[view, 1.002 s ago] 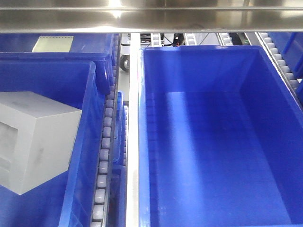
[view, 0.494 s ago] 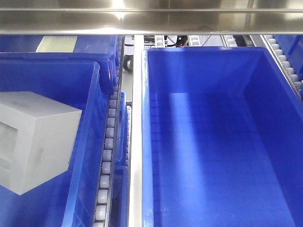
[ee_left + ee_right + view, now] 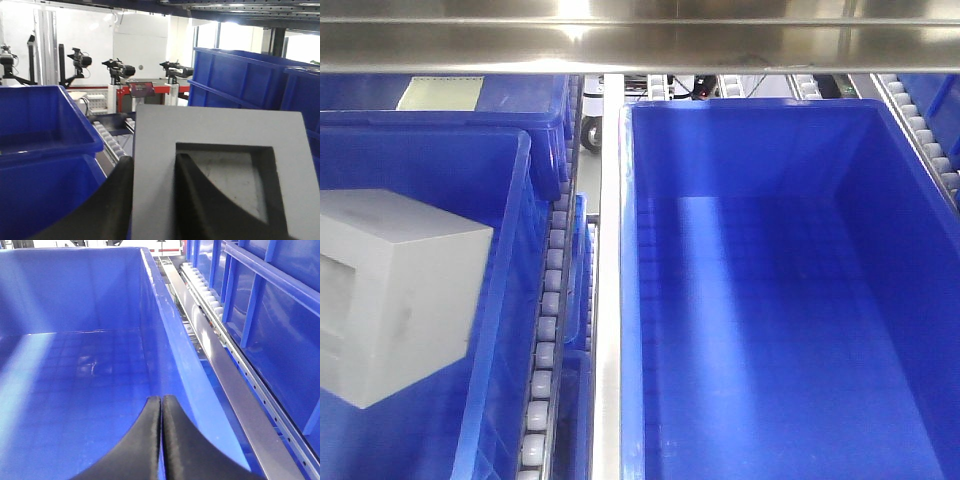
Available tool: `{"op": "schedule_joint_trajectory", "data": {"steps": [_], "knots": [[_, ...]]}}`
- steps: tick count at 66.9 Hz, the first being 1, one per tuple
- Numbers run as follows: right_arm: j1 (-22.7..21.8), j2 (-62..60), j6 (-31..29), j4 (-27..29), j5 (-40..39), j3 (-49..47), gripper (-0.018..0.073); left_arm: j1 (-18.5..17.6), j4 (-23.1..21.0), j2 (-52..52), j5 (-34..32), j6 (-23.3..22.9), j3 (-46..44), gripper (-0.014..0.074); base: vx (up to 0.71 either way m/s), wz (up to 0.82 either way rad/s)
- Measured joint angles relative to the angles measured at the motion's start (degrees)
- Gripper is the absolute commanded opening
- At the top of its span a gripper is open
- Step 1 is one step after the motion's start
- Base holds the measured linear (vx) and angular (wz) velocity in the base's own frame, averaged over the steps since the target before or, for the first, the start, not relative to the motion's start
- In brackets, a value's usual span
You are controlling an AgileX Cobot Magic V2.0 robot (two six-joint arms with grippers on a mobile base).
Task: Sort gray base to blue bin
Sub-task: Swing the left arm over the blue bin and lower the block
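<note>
Next, my left gripper puts the gray base down on the near part of the blue bin's bottom [image 3: 817, 399].
The gray base [image 3: 400, 290] hangs at the far left of the front view, over a blue crate [image 3: 505, 300], its recessed face turned left. In the left wrist view the gray base [image 3: 220, 125] fills only the lower right part of the frame. My left gripper [image 3: 155, 159] is shut on one wall of it, one black finger outside and the other inside the square recess. The blue bin [image 3: 750, 150] is the large deep crate on the right, with nothing inside. My right gripper [image 3: 161, 399] is shut with nothing in it, above the blue bin [image 3: 75, 290] near its right wall.
A roller track [image 3: 545, 330] and a steel rail [image 3: 607, 300] run between the two crates. A steel beam [image 3: 640, 45] crosses the top of the front view. More blue crates [image 3: 235, 75] stand stacked beyond the block, and a steel rail [image 3: 235, 385] runs right of the bin.
The gray base has hardly moved in the left gripper. The front view shifted a little between one second ago and half a second ago.
</note>
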Motion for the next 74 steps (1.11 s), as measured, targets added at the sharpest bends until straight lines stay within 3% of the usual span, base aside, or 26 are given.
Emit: {"op": "schedule_joint_trajectory", "data": {"steps": [11, 42, 48, 55, 62, 74], "knots": [[0.00, 0.00, 0.00, 0.00, 0.00, 0.00, -0.0005, -4.63, 0.00, 8.60, -0.44, -0.39, -2.79, 0.0002, 0.00, 0.00], [0.00, 0.00, 0.00, 0.00, -0.05, 0.00, -0.0005, -25.78, 0.00, 49.16, -11.37, -0.45, -23.58, 0.0002, 0.00, 0.00], [0.00, 0.00, 0.00, 0.00, -0.05, 0.00, -0.0005, -27.44, 0.06, 58.74, -11.44, -0.70, -30.46, 0.0002, 0.00, 0.00], [0.00, 0.00, 0.00, 0.00, -0.05, 0.00, -0.0005, -27.65, 0.06, 69.16, -9.08, -4.09, -38.87, 0.0004, 0.00, 0.00], [0.00, 0.00, 0.00, 0.00, -0.12, 0.00, -0.0005, -27.86, 0.06, 77.89, -3.22, -7.10, -47.90, 0.0004, 0.00, 0.00], [0.00, 0.00, 0.00, 0.00, -0.12, 0.00, -0.0005, -28.04, 0.06, 89.51, 7.99, -7.72, -59.26, 0.0019, 0.00, 0.00]]}}
